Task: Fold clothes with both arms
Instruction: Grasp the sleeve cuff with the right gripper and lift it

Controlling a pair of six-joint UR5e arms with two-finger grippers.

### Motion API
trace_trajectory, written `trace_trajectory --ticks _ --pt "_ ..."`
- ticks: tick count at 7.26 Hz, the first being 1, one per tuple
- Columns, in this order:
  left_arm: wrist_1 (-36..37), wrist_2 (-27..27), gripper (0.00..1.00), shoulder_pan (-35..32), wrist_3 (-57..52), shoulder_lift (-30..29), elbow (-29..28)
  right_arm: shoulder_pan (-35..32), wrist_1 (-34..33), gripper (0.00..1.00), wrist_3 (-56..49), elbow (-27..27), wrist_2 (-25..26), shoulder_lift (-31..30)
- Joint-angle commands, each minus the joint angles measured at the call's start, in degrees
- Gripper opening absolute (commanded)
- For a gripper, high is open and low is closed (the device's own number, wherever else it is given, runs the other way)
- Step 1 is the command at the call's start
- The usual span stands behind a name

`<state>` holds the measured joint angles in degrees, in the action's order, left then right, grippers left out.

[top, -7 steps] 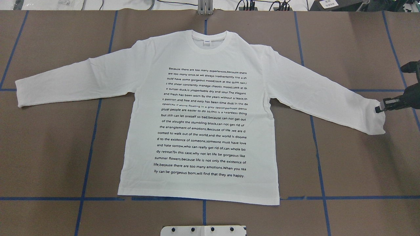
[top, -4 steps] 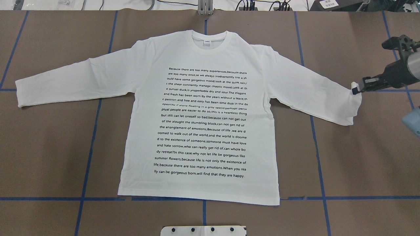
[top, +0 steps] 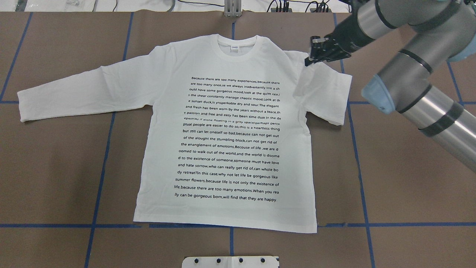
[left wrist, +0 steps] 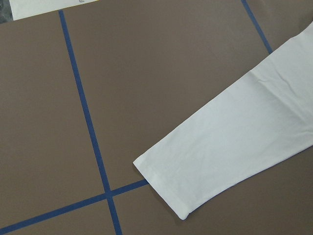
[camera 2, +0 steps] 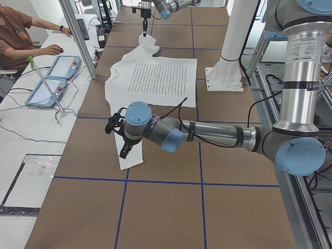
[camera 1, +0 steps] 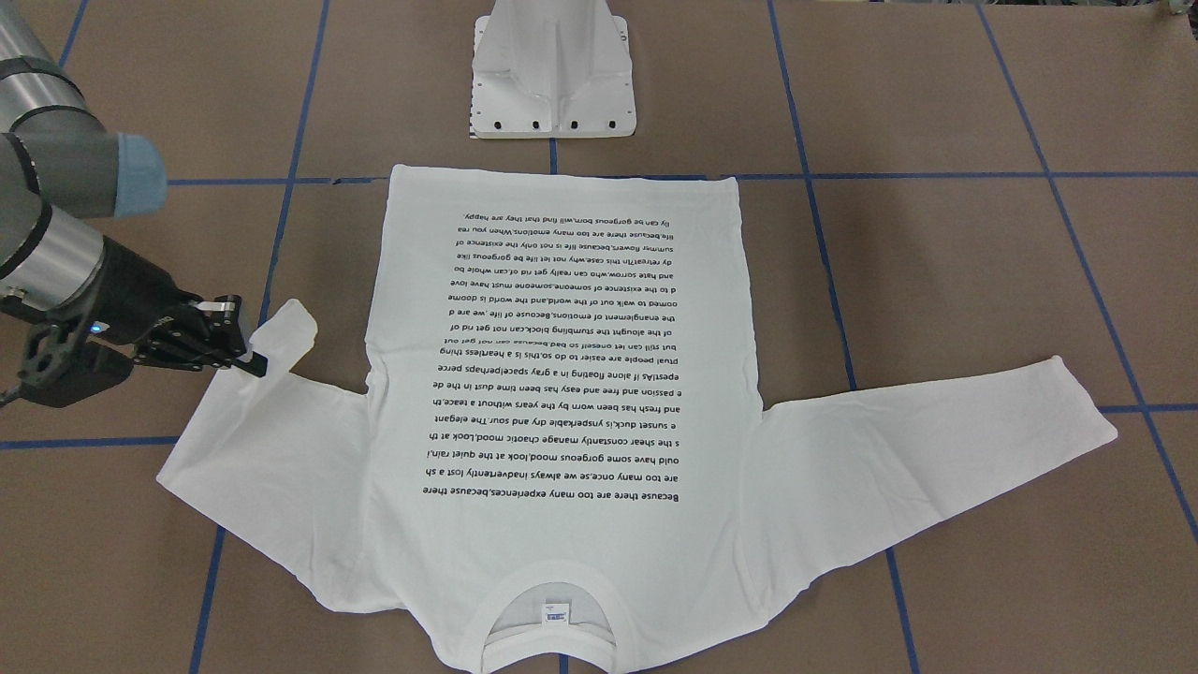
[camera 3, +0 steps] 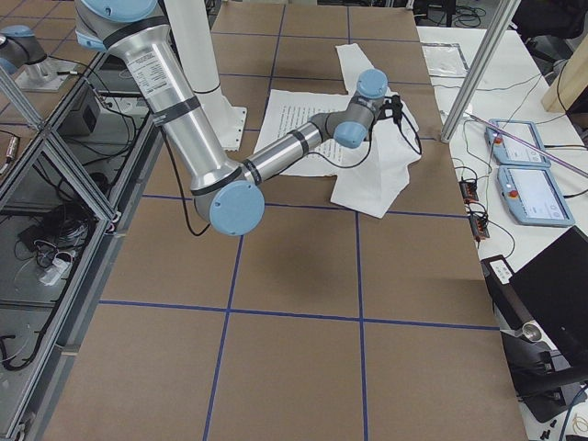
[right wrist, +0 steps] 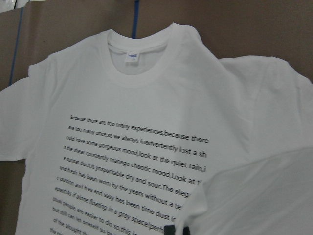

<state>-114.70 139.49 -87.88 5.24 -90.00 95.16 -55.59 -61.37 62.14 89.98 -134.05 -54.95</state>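
Observation:
My right gripper has the cuff. It will let go of it on the shirt's body, just inside the other sleeve's armpit point(camera 1: 737, 425) point(right wrist: 38, 152).
The white long-sleeved shirt point(top: 230, 130) lies flat, text side up, collar point(top: 237, 48) at the far side. My right gripper point(top: 309, 61) is shut on the cuff of the shirt's right-hand sleeve and holds it raised over the shoulder, so the sleeve point(top: 327, 93) is doubled back. The front view shows this gripper point(camera 1: 249, 363) with the cuff point(camera 1: 285, 329). The other sleeve point(top: 74, 93) lies stretched out; its cuff point(left wrist: 166, 186) shows in the left wrist view. My left gripper point(camera 2: 120, 140) hovers by that cuff in the left side view only. I cannot tell if it is open.
The white pedestal point(camera 1: 552, 75) stands at the shirt's hem side. Blue tape lines point(top: 100, 156) grid the brown table. An operator point(camera 2: 15, 31) sits at a side bench with blue tablets point(camera 2: 52, 78) behind aluminium posts point(camera 2: 78, 36).
My right gripper has carried the sleeve cuff from far out on the right, up and inward to the shoulder. The sleeve has folded back on itself. The rest of the shirt has not moved.

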Motion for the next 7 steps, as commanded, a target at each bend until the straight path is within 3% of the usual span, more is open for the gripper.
trace_trajectory --ticks 1,3,4,7 --pt "-0.26 0.0 1.0 -0.71 1.27 0.09 0.03 4.76 -3.49 0.0 4.72 -3.3 5.36 14.11" --pt "-0.26 0.0 1.0 -0.97 1.18 0.09 -0.06 12.82 -3.93 0.0 6.94 -10.49 15.86 24.32" --pt "-0.26 0.0 1.0 -0.97 1.27 0.09 -0.06 17.05 -3.84 0.0 6.25 -13.66 22.62 25.15" --pt "-0.26 0.0 1.0 -0.97 1.27 0.09 -0.41 21.64 -3.84 0.0 5.97 -19.21 28.29 27.86"
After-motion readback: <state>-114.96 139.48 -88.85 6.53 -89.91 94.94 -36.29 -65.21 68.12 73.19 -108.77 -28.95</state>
